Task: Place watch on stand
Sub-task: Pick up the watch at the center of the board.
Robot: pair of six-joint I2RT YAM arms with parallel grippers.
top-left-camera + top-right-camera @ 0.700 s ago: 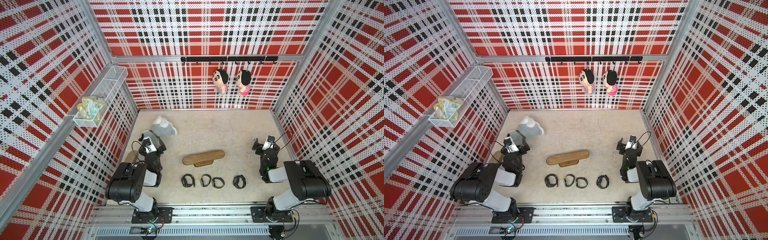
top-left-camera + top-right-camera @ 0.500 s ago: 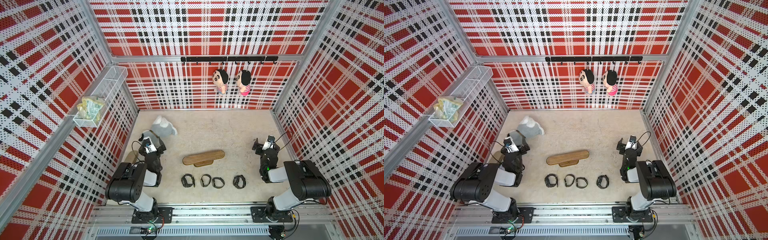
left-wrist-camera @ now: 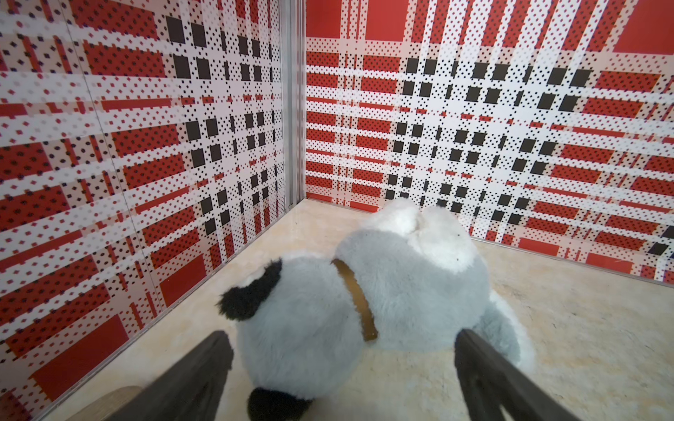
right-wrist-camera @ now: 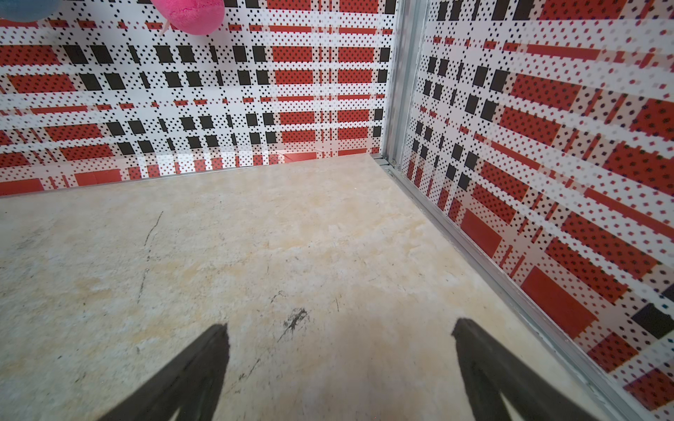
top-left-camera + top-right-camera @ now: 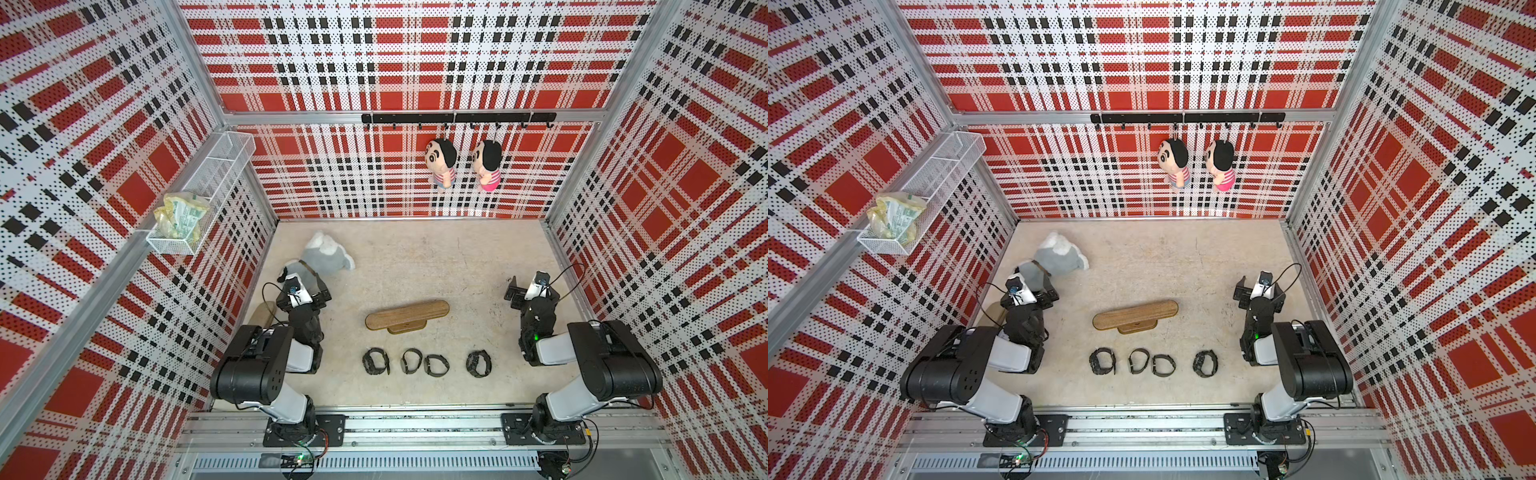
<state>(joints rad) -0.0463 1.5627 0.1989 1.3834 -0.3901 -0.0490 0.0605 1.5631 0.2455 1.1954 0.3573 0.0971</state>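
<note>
I need to next move my right gripper to the black watch at the row's nearest end and close on the watch's case (image 5: pixel 471 365), facing the other watches.
The stand (image 5: pixel 407 316) (image 5: pixel 1135 316), a brown wooden bar on a small base, sits mid-floor in both top views. In front of it, several black watches lie in a row, from one watch (image 5: pixel 376 360) at the left end to another watch (image 5: pixel 478 363) at the right end. My left gripper (image 5: pixel 302 291) (image 3: pixel 341 337) is open at the left, far from the watches, its fingers (image 3: pixel 204 364) flanking a grey plush dog (image 3: pixel 401 284). My right gripper (image 5: pixel 533 287) (image 4: pixel 343 326) is open over bare floor at the right, holding nothing.
The plush dog (image 5: pixel 326 257) lies at the back left. Two dolls (image 5: pixel 441 162) hang from a hook rail on the back wall. A wire basket (image 5: pixel 216 166) with a bag is mounted on the left wall. A pale oval board (image 5: pixel 264 313) lies beside the left arm.
</note>
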